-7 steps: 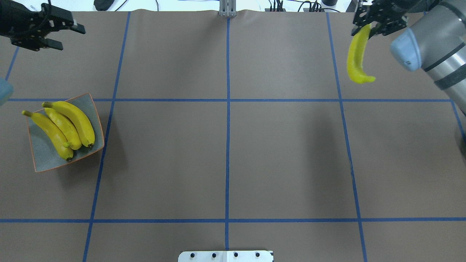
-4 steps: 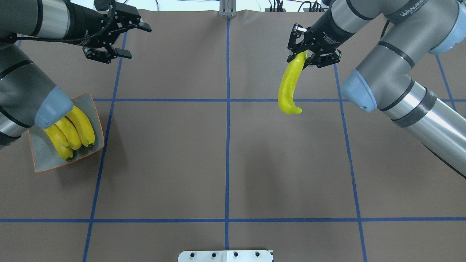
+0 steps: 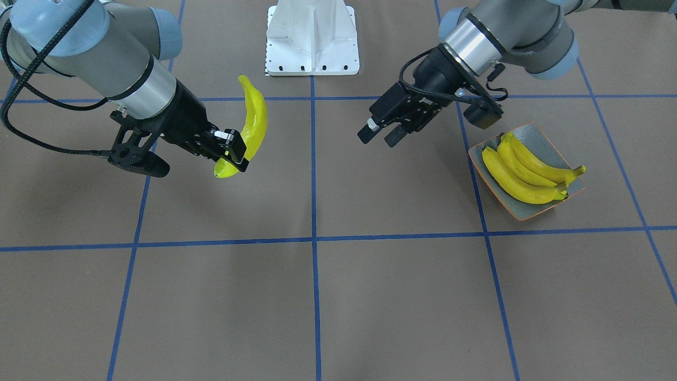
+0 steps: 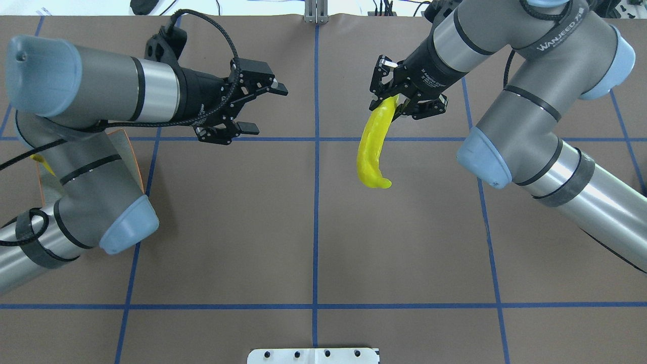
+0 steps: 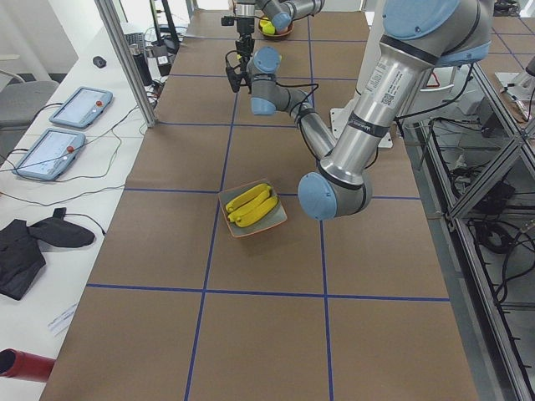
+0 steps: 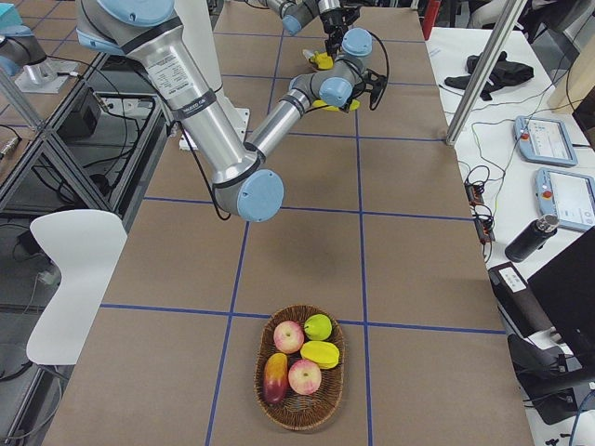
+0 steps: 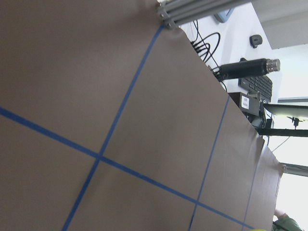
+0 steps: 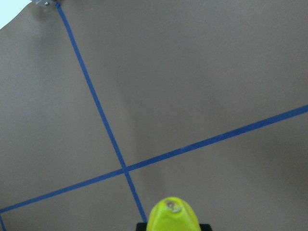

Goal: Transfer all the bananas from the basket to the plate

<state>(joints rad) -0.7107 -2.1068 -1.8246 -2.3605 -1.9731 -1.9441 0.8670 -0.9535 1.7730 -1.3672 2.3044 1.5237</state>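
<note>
My left gripper is to grasp the banana next, just below the banana's stem [image 3: 253, 101], on the free half that lies beyond the fingers of my right gripper.
My right gripper [image 4: 399, 98] is shut on the top end of one yellow banana [image 4: 371, 149], which hangs above the table right of the centre line. It also shows in the front view [image 3: 254, 119] and its tip in the right wrist view [image 8: 172, 216]. My left gripper [image 4: 265, 110] is open and empty, held in the air left of centre and facing the banana [image 3: 378, 139]. The grey-blue plate [image 3: 547, 140] holds three bananas [image 3: 521, 172] side by side. In the overhead view my left arm hides most of the plate [image 4: 132, 156].
A wicker basket [image 6: 299, 409] with apples and other fruit sits at the table's right end. The white robot base [image 3: 312, 39] stands at the near-robot edge. Blue tape lines cross the brown table. The left wrist view shows table and desk clutter beyond it, and a small bit of yellow at the bottom edge.
Both arms have swung in toward the table's middle. The right gripper carried the banana leftward. The left arm now covers the plate in the overhead view.
</note>
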